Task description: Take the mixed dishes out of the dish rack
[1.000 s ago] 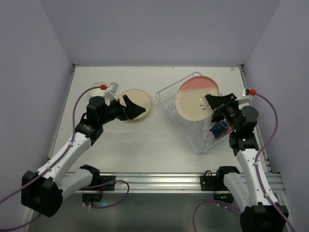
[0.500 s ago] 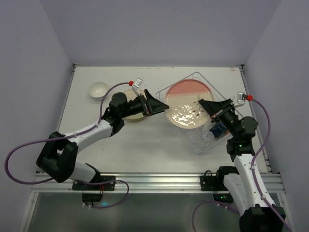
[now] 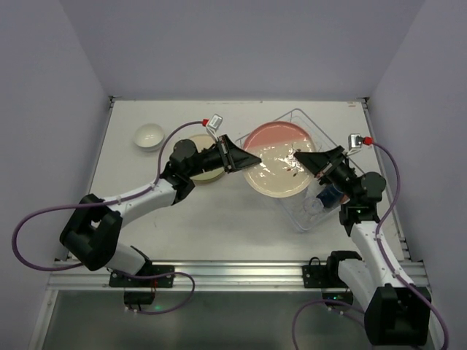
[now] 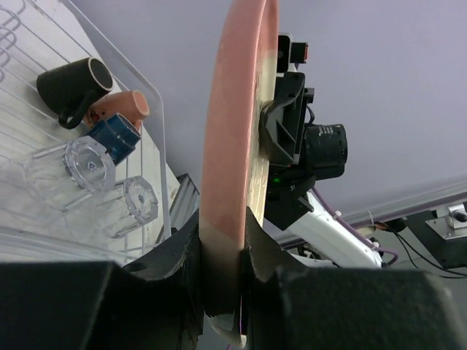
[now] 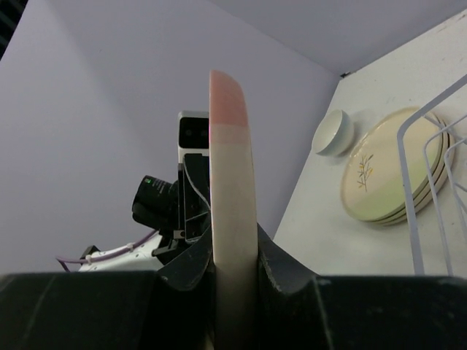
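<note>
Next, my left gripper lets go of the pink-and-cream plate on top of the stack of cream plates (image 3: 203,156) beside the rack. The pink-and-cream plate still hangs tilted above the rack.
A pink-and-cream plate (image 3: 279,164) hangs tilted above the left edge of the wire dish rack (image 3: 319,221). Both grippers hold it. My left gripper (image 3: 252,157) is shut on its left rim, and my right gripper (image 3: 300,160) is shut on its right rim. Each wrist view shows the plate edge-on (image 4: 233,131) (image 5: 232,168) between the pressed fingers. Inside the rack lie a dark cup (image 4: 73,86), a salmon cup (image 4: 120,108), a blue cup (image 4: 113,136) and two clear glasses (image 4: 89,162).
A stack of cream plates (image 3: 201,175) lies on the table left of the rack, partly under my left arm. A small white bowl (image 3: 149,136) sits further left. The same stack (image 5: 390,171) and bowl (image 5: 334,133) show in the right wrist view.
My right gripper carried the plate leftward, out over the rack's edge. My left arm swung over from the plate stack, met the plate's left rim and shut on it.
</note>
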Controlling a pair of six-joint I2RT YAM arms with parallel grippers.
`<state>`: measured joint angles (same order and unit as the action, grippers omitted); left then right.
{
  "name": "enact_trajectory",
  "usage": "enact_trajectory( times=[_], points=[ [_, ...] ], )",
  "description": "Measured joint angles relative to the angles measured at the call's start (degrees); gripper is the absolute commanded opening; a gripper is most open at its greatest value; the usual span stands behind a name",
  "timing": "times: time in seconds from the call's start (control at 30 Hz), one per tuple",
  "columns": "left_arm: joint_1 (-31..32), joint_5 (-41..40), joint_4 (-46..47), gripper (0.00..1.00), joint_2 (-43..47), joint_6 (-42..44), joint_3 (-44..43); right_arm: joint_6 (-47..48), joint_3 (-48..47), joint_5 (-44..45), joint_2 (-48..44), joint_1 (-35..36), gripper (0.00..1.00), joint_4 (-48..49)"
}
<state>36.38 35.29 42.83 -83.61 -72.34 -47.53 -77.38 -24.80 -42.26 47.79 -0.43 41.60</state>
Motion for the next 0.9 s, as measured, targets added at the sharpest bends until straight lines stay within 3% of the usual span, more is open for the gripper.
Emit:
enact_trajectory(
  times=[0.1, 0.13, 0.33, 0.37, 0.5, 0.6, 0.9],
  points=[
    [-0.1, -1.1, -1.0, 0.0, 0.2, 0.1, 0.0, 0.1, 0.0, -0.7, 2.8, -0.1, 0.3, 1.7],
    [-0.2, -1.5, -1.8, 0.0, 0.3, 0.1, 0.0, 0.1, 0.0, -0.8, 3.8, -0.1, 0.45, 2.1],
    [0.1, -7.2, -11.5, 0.0, 3.5, 0.6, 1.6, 2.9, -0.6, 0.8, 8.8, 0.0, 0.81, 2.9],
    [0.1, -8.4, -13.3, 0.0, 4.5, 0.7, 1.8, 3.7, -0.9, 1.0, 9.2, 0.0, 0.95, 2.2],
    [-1.0, -12.7, -18.9, 0.0, 8.9, 1.2, 1.9, 7.5, -1.6, 2.5, 9.1, 0.0, 0.99, -1.4],
    [-5.6, -13.0, -20.7, 0.0, 12.7, 0.9, 2.3, 11.4, -1.8, 5.0, 6.6, 0.0, 0.99, -6.8],
    [-32.9, -14.1, -27.6, 0.0, 23.9, 2.1, 7.7, 24.3, -2.6, 12.7, -12.9, 0.0, 0.99, -25.8]
  ],
)
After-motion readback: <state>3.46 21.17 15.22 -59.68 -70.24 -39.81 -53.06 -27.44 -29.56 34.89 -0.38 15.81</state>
